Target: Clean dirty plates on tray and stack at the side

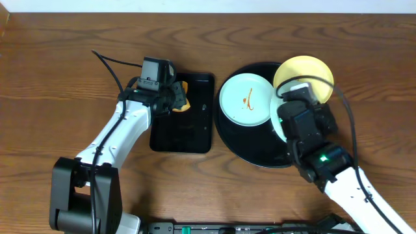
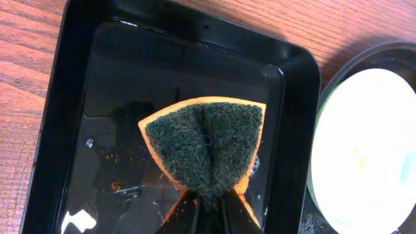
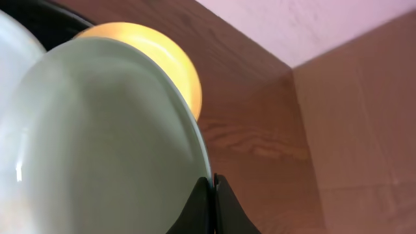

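Observation:
The second mint-blue plate, now tilted up over the tray, will be let go by my right gripper on the bare wooden table [image 1: 361,111] beside the pale yellow plate.
The round black tray [image 1: 244,146] holds a mint-blue plate [image 1: 246,99] with a reddish-orange smear and a pale yellow plate [image 1: 303,69] at its back right. My right gripper [image 3: 212,181] is shut on the rim of a second mint-blue plate [image 3: 97,143], tilted up over the tray's right side; it also shows in the overhead view [image 1: 276,123], mostly hidden by the arm. My left gripper [image 2: 211,205] is shut on an orange sponge [image 2: 207,144] with a dark green scouring face, held over the rectangular tray; the sponge also shows in the overhead view [image 1: 183,99].
A smaller black rectangular tray [image 1: 184,136] with water in it sits left of the round tray; it also shows in the left wrist view [image 2: 78,65]. Brown wooden table [image 1: 52,78] all around. A pale wall [image 3: 292,19] lies beyond the table's far edge.

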Controlling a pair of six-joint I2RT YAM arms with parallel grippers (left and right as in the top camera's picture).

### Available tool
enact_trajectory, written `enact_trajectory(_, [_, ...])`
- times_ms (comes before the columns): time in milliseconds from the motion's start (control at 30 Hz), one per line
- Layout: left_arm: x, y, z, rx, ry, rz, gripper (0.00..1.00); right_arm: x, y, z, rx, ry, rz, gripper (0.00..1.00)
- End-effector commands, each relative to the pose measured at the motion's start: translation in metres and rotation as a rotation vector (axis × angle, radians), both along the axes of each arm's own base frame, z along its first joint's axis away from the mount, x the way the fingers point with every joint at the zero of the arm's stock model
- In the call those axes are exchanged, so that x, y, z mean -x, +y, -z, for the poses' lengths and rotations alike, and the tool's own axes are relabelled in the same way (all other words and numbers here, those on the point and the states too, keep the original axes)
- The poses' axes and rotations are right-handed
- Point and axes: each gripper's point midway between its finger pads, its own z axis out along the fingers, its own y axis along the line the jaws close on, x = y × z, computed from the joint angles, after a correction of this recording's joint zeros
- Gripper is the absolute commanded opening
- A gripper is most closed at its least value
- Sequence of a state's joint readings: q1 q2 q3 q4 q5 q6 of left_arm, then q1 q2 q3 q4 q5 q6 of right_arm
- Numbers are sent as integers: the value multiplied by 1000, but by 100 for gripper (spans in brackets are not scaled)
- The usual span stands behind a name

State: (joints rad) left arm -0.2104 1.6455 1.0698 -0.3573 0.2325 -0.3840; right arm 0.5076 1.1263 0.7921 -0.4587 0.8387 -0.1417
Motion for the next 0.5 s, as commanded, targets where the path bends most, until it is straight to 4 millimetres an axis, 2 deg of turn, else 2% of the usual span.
enact_trajectory(0, [3,3,6,-19,8,7,8,-6,-27,-6,-176,-77,153,1])
enact_trajectory(133, [3,3,6,-19,9,7,8,-10,-65,10,-406,-83,287,1])
enact_trajectory(200, [3,3,6,-19,9,7,8,-8,-94,17,-494,-106,395,1])
enact_trajectory(333, [3,3,6,-19,9,7,8,7,-153,31,-629,-170,640,1])
enact_trajectory(467, [3,3,6,-19,10,7,8,24,-195,48,-730,-210,826,1])
